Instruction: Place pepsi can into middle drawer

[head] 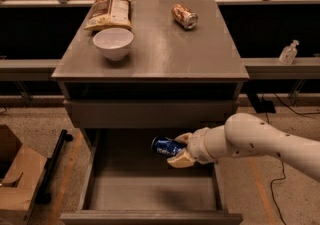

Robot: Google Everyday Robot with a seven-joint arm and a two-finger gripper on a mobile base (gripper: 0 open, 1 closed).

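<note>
My gripper will let go of the pepsi can near the centre of the open middle drawer's bare bottom [142, 184].
The pepsi can [166, 146], dark blue with white marks, lies on its side in my gripper [179, 149], whose tan fingers are shut on it. The white arm reaches in from the right. The can hangs over the open middle drawer [150, 189], a long grey tray pulled out toward the camera, above the back part of its floor. The drawer's floor is bare under the can.
Above is a shut drawer with a taller grey front [150, 114]. On the cabinet top [165, 54] are a white bowl [113, 43], a snack bag [110, 13] and a copper-brown can [184, 16]. A cardboard box [15, 179] stands on the floor at left.
</note>
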